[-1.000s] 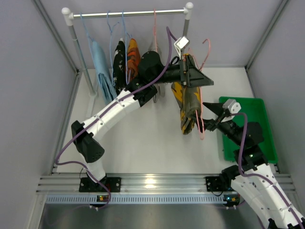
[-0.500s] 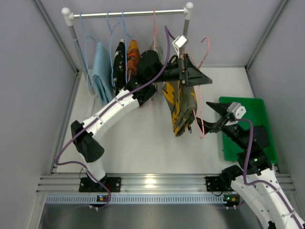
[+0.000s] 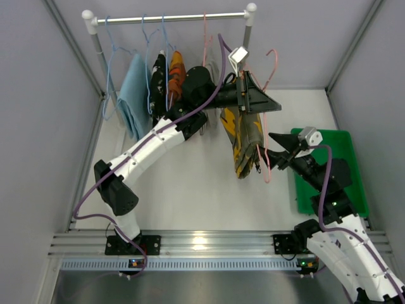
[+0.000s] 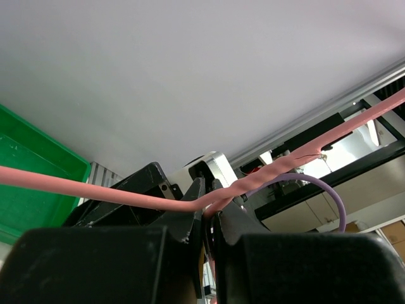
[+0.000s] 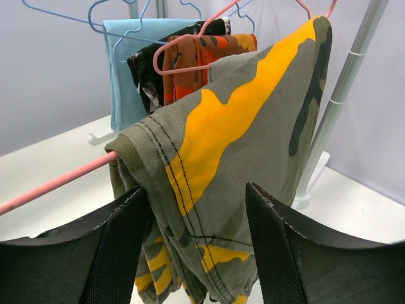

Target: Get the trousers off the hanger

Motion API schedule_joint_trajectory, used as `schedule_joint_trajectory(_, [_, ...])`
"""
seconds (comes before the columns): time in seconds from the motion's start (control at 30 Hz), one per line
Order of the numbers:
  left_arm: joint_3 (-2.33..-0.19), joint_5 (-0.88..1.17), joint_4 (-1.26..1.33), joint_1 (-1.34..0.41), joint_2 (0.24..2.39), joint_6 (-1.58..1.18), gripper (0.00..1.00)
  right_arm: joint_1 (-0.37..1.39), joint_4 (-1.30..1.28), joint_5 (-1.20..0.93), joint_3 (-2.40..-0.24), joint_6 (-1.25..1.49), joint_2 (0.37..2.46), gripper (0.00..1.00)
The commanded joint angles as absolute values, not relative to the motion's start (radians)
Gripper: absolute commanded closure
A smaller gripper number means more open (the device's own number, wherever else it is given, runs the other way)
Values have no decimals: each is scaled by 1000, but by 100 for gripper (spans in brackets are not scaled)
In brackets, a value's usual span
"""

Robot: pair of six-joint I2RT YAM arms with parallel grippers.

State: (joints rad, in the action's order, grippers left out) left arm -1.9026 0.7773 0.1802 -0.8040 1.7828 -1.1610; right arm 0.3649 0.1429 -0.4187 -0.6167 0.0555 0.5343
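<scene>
The trousers' stitched end hangs over the bar of the pink hanger, loose within the right gripper's fingers, so the robot's right gripper will pinch the cloth (image 5: 188, 206) below the trousers' fold before it pulls.
The camouflage trousers (image 3: 245, 140) hang folded over the lower bar of the pink hanger (image 3: 266, 166), held in the air off the rail. My left gripper (image 3: 256, 95) is shut on the hanger's wire (image 4: 95, 190) near its neck, and the wire runs between the pressed jaws of this left gripper (image 4: 209, 206). My right gripper (image 3: 273, 153) sits at the trousers' right side. In the right wrist view the trousers (image 5: 240, 114) fill the gap of the right gripper (image 5: 196, 190), which is open. Its left finger (image 5: 120, 253) touches the cloth just under the pink hanger bar (image 5: 57, 180); the right finger (image 5: 285, 253) stands apart.
A clothes rail (image 3: 171, 18) at the back carries blue hangers with a light blue garment (image 3: 130, 95) and black and orange garments (image 3: 168, 76). Its right post (image 3: 250, 25) stands close behind the hanger. A green tray (image 3: 342, 152) lies under my right arm.
The trousers swung left, then back a little to the right. My right gripper stayed beside them and its jaws narrowed. The light blue garment on the rail shifted.
</scene>
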Motion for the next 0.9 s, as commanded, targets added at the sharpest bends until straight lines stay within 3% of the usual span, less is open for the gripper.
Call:
schedule_joint_trajectory(0.0, [-1988, 772, 362, -802, 1724, -1138, 100, 391, 250, -416, -650, 63, 552, 39])
schedule_joint_trajectory(0.23, [-1991, 770, 364, -802, 1730, -1143, 100, 416, 253, -356, -641, 34, 551, 34])
schedule_joint_trajectory(0.43, [-1980, 778, 379, -802, 1732, -1155, 100, 428, 294, -176, -627, 9, 560, 50])
schedule_joint_trajectory(0.63, [-1944, 793, 413, -804, 1726, -1172, 100, 437, 334, -166, -637, 9, 604, 54])
schedule_joint_trajectory(0.7, [-1936, 793, 416, -804, 1724, -1177, 100, 440, 353, -204, -635, 20, 614, 49])
schedule_joint_trajectory(0.73, [-1931, 792, 419, -804, 1726, -1178, 100, 440, 374, -227, -632, 28, 620, 39])
schedule_joint_trajectory(0.77, [-1928, 792, 420, -804, 1726, -1181, 100, 442, 382, -235, -632, 29, 623, 36])
schedule_joint_trajectory(0.87, [-1924, 790, 426, -807, 1730, -1190, 100, 462, 400, -189, -629, 12, 647, 32])
